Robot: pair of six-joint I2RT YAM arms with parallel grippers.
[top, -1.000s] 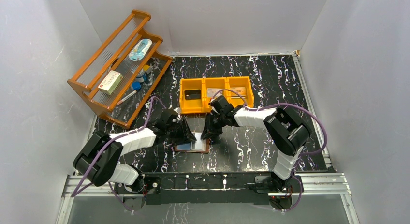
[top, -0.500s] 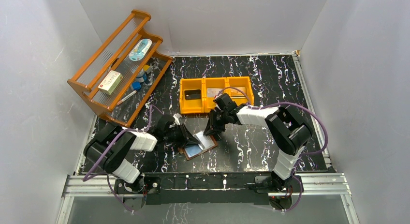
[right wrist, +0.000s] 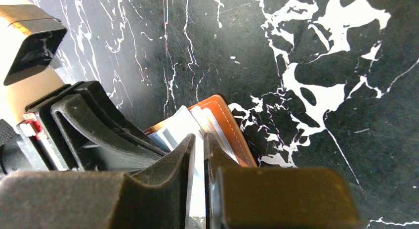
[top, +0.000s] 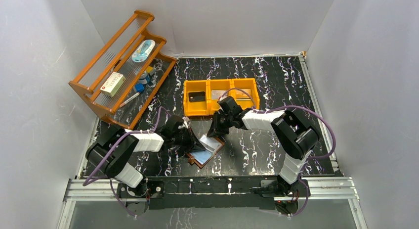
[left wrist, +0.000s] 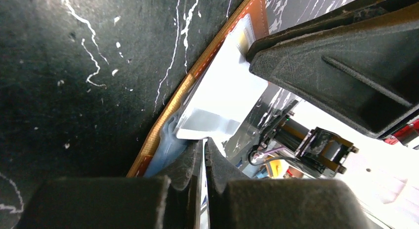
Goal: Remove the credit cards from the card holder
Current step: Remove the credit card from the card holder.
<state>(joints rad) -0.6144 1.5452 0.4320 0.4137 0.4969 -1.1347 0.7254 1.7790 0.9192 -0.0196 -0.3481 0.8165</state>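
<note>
The card holder is slanted with its far corner tipped up, so the robot's left gripper will open, let it settle flat and take the blue pocket's edge (top: 193, 156) beside the clasp.
The brown card holder (top: 199, 163) lies open on the black mat between the arms, its far right corner tipped up. My left gripper (top: 195, 143) is shut at the holder's left side. In the left wrist view its shut jaw tips press against the near edge of a pale credit card (left wrist: 222, 95) that sticks out of the blue pocket beside the stitched edge (left wrist: 168, 110). My right gripper (top: 215, 133) is shut on the holder's far side. A pale sheet runs between those fingers (right wrist: 200, 137), beside the leather edge (right wrist: 230, 127) and the card (right wrist: 180, 122).
An orange three-compartment bin (top: 221, 82) stands just behind the grippers. A black card (top: 196, 96) lies in its left compartment, with pale ones in the other two. A wooden rack (top: 123, 66) with a box and small items leans at the back left.
The left gripper has closed and moved to the right and a little to the front. The holder has turned, and its right corner has risen toward the right gripper, which keeps its hold.
</note>
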